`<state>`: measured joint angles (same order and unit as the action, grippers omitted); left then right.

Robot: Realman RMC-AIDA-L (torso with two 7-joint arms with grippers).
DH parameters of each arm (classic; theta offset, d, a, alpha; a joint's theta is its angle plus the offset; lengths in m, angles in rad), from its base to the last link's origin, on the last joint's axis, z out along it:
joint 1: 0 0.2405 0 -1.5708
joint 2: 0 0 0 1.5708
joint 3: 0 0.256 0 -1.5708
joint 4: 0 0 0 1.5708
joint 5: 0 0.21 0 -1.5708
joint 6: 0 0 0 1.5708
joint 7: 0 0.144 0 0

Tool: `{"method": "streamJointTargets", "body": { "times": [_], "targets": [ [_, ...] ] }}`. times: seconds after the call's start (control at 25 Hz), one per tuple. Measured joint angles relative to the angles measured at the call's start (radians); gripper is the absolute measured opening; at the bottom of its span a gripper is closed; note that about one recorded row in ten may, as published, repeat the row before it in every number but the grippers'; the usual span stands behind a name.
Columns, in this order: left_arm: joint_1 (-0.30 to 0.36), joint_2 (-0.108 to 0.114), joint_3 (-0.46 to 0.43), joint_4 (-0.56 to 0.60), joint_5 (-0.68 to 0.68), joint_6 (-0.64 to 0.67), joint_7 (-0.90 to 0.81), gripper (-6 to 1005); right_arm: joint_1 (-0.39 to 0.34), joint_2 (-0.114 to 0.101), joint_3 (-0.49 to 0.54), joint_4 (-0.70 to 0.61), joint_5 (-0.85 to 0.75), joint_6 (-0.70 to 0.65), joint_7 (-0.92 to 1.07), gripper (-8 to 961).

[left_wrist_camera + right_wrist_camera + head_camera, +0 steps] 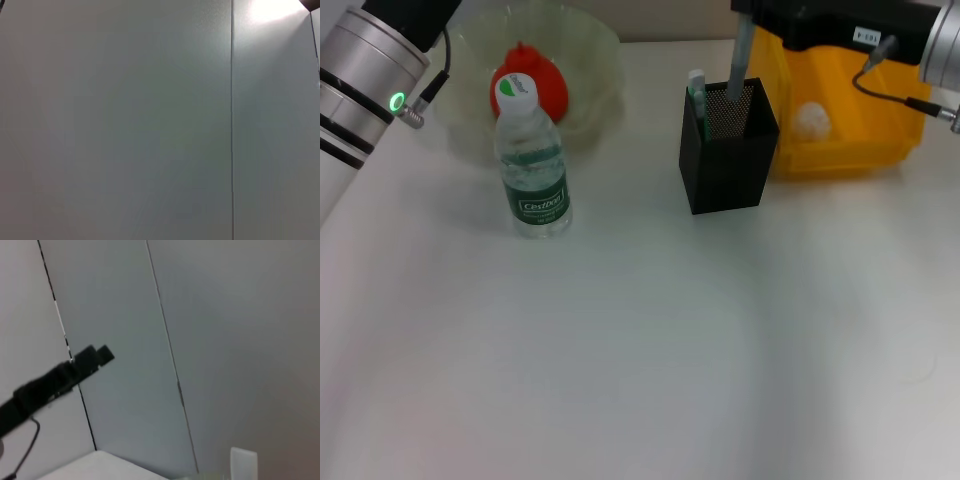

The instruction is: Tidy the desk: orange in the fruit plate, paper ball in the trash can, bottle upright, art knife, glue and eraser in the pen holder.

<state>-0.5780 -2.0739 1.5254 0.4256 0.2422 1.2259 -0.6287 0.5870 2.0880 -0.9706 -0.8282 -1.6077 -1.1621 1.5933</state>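
Next, my right gripper lets go of the art knife inside the black mesh pen holder point(702, 110), along the side of the holder that faces the bottle.
The orange point(532, 84) lies in the pale-green fruit plate point(595, 45) at the back left. In front of the plate the bottle point(532, 160) stands upright. The black mesh pen holder point(728, 150) holds a green-and-white glue stick point(697, 92), and my right gripper holds a grey art knife point(740, 62) above it. The paper ball point(811, 120) rests inside the yellow trash can point(850, 110). My right gripper point(760, 15) is a black body at the top edge, above the pen holder. My left arm point(370, 60) rises at the top left, and its gripper point(95, 356) shows as a dark shape against the wall. The eraser is hidden.
The white desk point(640, 360) spreads wide in front of the objects. Cables hang from both wrists. The left wrist view shows only a grey wall panel point(125, 120).
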Motion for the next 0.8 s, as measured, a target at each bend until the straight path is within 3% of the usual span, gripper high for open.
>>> {"method": "streamJointTargets", "body": {
  "times": [0.16, 0.4, 0.8],
  "targets": [
    [0.0, 0.0, -0.001, -0.001, 0.0, 0.0, 0.007, 833, 0.0, -0.001, 0.006, 0.04, 0.024, 0.002, -0.067, 138],
    [-0.001, -0.004, 0.004, 0.013, 0.0, 0.022, 0.105, 833, -0.006, -0.007, 0.008, 0.163, 0.199, 0.001, -0.232, 144],
    [-0.008, -0.006, 0.009, 0.014, 0.0, 0.062, 0.196, 833, -0.005, -0.006, 0.022, 0.276, 0.215, 0.005, -0.34, 153]
  ]
}}
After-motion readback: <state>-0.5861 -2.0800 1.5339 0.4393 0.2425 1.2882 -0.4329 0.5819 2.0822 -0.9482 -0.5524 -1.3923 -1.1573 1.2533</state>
